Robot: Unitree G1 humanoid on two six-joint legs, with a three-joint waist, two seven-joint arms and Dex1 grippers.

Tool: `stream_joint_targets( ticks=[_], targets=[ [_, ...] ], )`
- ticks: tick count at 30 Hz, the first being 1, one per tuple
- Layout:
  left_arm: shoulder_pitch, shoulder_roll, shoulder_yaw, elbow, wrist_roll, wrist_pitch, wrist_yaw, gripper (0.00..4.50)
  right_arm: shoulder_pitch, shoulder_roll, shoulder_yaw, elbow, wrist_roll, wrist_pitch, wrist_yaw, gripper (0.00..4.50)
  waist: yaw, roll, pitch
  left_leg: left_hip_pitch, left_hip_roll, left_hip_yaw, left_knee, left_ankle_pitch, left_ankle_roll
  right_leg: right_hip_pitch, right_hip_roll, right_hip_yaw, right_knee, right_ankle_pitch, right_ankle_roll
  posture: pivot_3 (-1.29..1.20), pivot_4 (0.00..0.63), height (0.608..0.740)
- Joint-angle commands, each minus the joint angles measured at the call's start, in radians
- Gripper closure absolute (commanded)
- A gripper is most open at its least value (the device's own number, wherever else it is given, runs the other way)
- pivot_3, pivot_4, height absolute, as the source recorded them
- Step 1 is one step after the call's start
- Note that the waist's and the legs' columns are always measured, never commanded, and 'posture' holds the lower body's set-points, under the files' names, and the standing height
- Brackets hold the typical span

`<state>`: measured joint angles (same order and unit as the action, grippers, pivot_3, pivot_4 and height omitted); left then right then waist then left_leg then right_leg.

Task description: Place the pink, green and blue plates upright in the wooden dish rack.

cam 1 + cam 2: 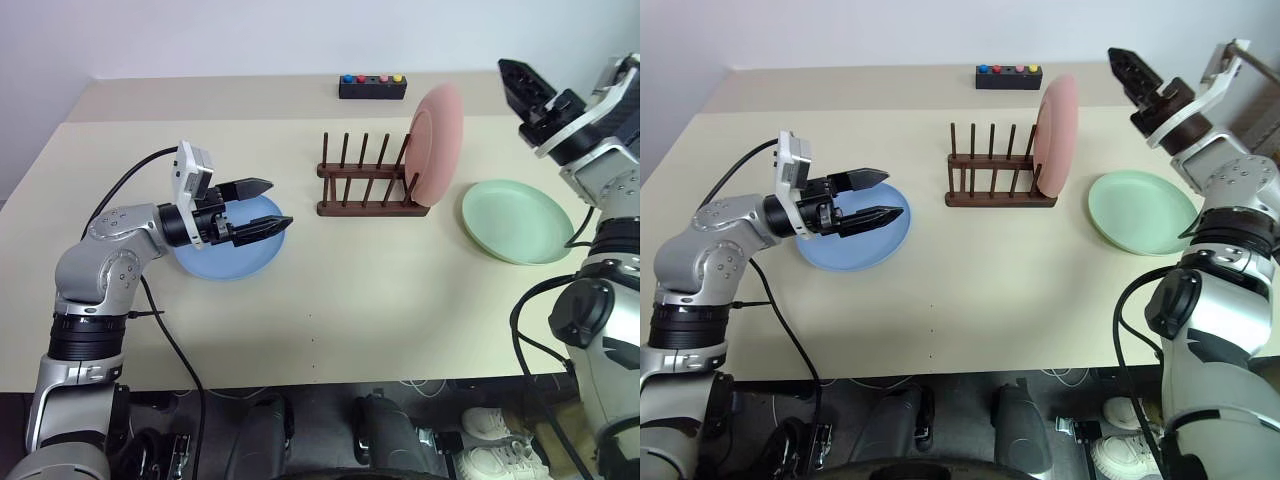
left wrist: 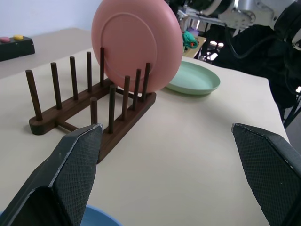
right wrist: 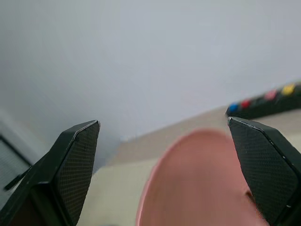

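Next, I lower my right gripper onto the green plate and grip the plate's near rim (image 1: pixel 514 262), facing the table's front edge.
The pink plate (image 1: pixel 437 145) stands upright between the pegs at the right end of the wooden dish rack (image 1: pixel 362 188). Up and to the right of its rim hangs my right gripper (image 1: pixel 517 85), open and empty; its wrist view looks across at the wall, with the pink plate (image 3: pixel 197 183) low in view. The green plate (image 1: pixel 515 222) lies flat on the table right of the rack. To the rack's left the blue plate (image 1: pixel 228 252) lies flat. My left gripper (image 1: pixel 280 203) hovers level well above it, open, pointing at the rack (image 2: pixel 94 108), with nothing between its fingers.
A small black box with coloured buttons (image 1: pixel 372 85) sits at the back of the table (image 1: pixel 380 300), behind the rack. A black cable (image 1: pixel 170 335) trails from the left arm over the table's front edge.
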<state>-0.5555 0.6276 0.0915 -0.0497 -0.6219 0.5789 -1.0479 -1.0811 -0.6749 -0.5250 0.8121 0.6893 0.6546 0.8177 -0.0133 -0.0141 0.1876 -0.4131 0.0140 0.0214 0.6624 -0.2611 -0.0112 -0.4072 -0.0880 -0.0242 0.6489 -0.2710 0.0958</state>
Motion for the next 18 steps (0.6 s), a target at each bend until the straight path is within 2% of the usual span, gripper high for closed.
stream_joint_targets(
  ticks=[1, 6, 8, 13, 15, 18],
  targets=[
    [-0.016, 0.009, 0.008, -0.029, 0.008, -0.031, -0.004, 0.00, 0.014, -0.049, -0.031, -0.037, -0.021, -0.109, -0.010, 0.04, 0.001, 0.000, 0.000, 0.000, 0.000, 0.000, 0.000, 0.000, 0.000, 0.000, 0.000, 0.000, 0.000, 0.000, 0.000, 0.00, 0.150, 0.740],
    [-0.002, 0.022, -0.005, -0.040, 0.022, -0.039, -0.021, 0.00, 0.229, -0.105, 0.117, -0.217, -0.213, -0.296, 0.008, 0.04, 0.001, 0.000, 0.000, 0.000, 0.000, 0.000, 0.000, 0.000, 0.000, 0.001, 0.000, 0.000, -0.001, 0.000, 0.000, 0.00, 0.150, 0.740],
    [-0.005, 0.021, -0.004, -0.040, 0.007, -0.023, -0.031, 0.00, 0.298, -0.146, 0.139, -0.273, -0.226, -0.263, 0.036, 0.04, 0.000, 0.001, 0.001, 0.000, 0.000, 0.001, 0.000, 0.000, 0.000, 0.000, 0.000, 0.001, -0.001, 0.000, 0.001, 0.00, 0.150, 0.740],
    [-0.017, 0.024, -0.004, -0.064, -0.078, 0.072, -0.078, 0.00, 0.595, -0.290, 0.295, -0.514, -0.309, -0.110, 0.139, 0.04, 0.002, 0.002, 0.001, 0.001, 0.000, 0.001, 0.000, 0.000, 0.000, 0.000, 0.000, 0.002, -0.001, 0.001, 0.001, 0.00, 0.150, 0.740],
    [-0.022, 0.033, -0.011, -0.068, -0.094, 0.101, -0.099, 0.00, 0.641, -0.306, 0.327, -0.563, -0.326, -0.078, 0.137, 0.04, -0.004, 0.002, 0.001, 0.002, 0.000, 0.001, 0.000, 0.000, 0.000, 0.001, 0.000, 0.002, -0.001, 0.001, 0.001, 0.00, 0.150, 0.740],
    [-0.022, 0.051, -0.034, -0.069, -0.077, 0.093, -0.138, 0.00, 0.632, -0.314, 0.351, -0.573, -0.330, -0.019, 0.138, 0.04, -0.008, 0.004, 0.002, 0.005, 0.001, 0.003, 0.000, 0.000, 0.000, 0.001, 0.002, 0.008, 0.000, 0.001, 0.001, 0.00, 0.150, 0.740]
  ],
)
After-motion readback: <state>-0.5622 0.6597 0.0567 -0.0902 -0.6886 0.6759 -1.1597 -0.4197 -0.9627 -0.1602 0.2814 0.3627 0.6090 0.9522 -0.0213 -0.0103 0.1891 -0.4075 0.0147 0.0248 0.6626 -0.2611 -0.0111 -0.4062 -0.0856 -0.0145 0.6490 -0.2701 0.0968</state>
